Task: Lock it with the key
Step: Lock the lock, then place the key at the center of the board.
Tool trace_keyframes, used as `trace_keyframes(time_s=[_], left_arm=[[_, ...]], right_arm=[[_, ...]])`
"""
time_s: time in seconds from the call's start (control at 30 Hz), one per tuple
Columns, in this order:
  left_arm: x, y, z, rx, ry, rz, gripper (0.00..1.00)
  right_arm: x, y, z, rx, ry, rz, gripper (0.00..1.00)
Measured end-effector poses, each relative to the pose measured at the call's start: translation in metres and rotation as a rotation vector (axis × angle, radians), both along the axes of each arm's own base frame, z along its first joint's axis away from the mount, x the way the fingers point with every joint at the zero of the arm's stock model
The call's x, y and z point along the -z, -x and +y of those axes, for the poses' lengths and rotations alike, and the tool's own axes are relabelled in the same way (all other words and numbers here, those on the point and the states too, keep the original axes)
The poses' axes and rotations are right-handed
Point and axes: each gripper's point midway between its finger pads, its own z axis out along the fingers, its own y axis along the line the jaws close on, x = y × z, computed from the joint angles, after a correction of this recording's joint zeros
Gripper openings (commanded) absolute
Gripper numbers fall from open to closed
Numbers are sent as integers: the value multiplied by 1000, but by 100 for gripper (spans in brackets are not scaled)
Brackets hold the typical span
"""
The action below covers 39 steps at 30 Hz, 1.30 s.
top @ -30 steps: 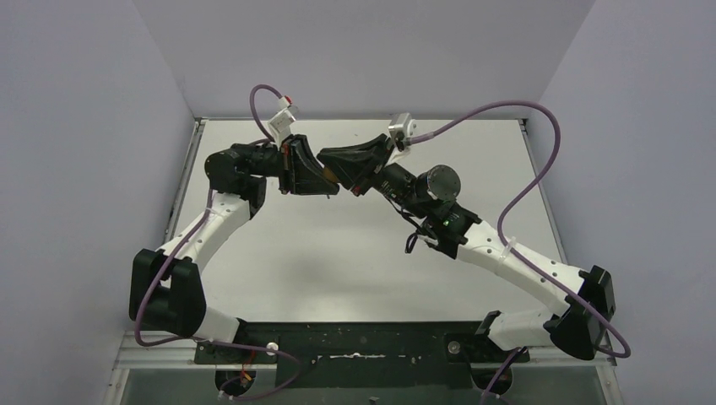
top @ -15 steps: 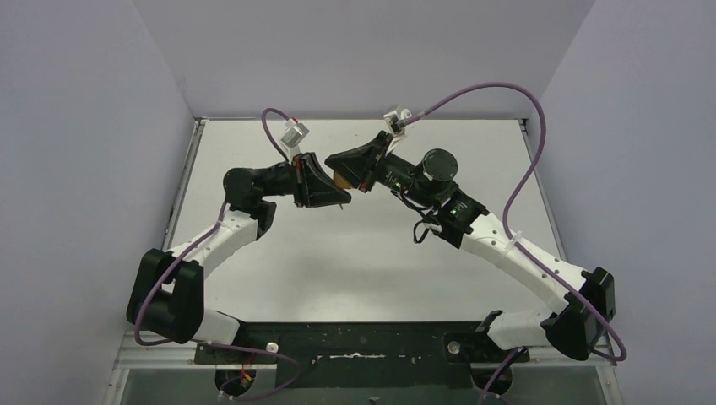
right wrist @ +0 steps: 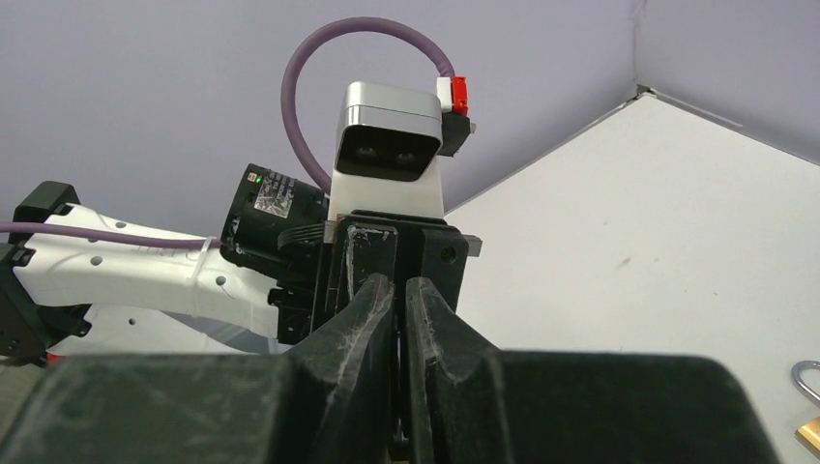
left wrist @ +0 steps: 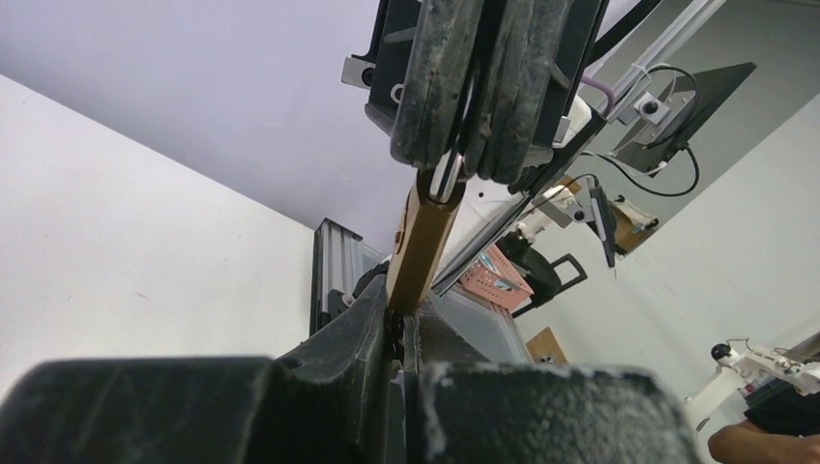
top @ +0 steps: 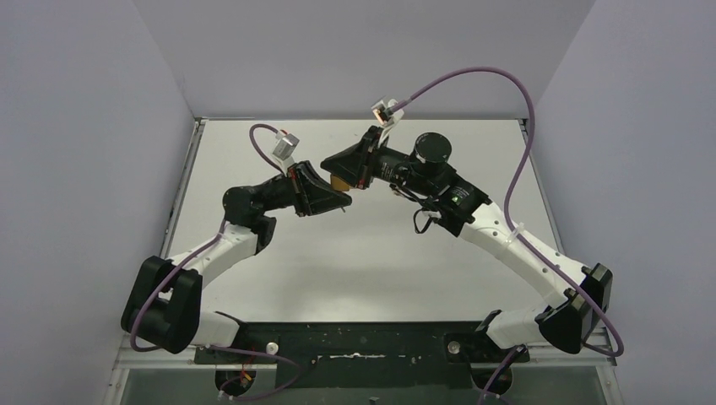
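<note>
Next, my right gripper releases the brass padlock on the bare white table, just to the right of my left gripper's fingertips (top: 302, 227).
A brass padlock (left wrist: 424, 246) hangs in the air between my two grippers, above the back middle of the table (top: 279, 270). Seen from above, the padlock (top: 341, 180) is an orange-brown patch between the black fingers. My right gripper (left wrist: 471, 166) is shut on its silver shackle (left wrist: 446, 180) from the top. My left gripper (left wrist: 398, 327) is shut right at the lock's lower end, on a thin dark piece that I take for the key; its jaws hide nearly all of it. In the right wrist view, my right gripper (right wrist: 399, 290) faces the left gripper's front (right wrist: 396, 253).
A silver loop with a brass edge (right wrist: 807, 401) lies on the white table at the bottom right corner of the right wrist view. Purple cables (top: 473, 89) arch over the back. Grey walls close in the table on three sides.
The left wrist has rolled, swinging its camera down and to the side, and its arm has drawn nearer. The right arm has swung its wrist back, while its fingertips have hardly moved. Both grippers stay shut at the padlock.
</note>
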Motion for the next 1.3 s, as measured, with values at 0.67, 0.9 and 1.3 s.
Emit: trace_keyframes(time_s=[0.67,0.9,1.3], left_arm=[[26,-6,0,-48,-5,55,0],[55,-29,28,-192,-41,144,0],[105,-66,105,-893,-396,269,0]], right_arm=[[-81,-22,-29,57,-137,-125,0],[-57,-35,-35,134,-135,-102,0],[130,-18,6,381,194,89,0]])
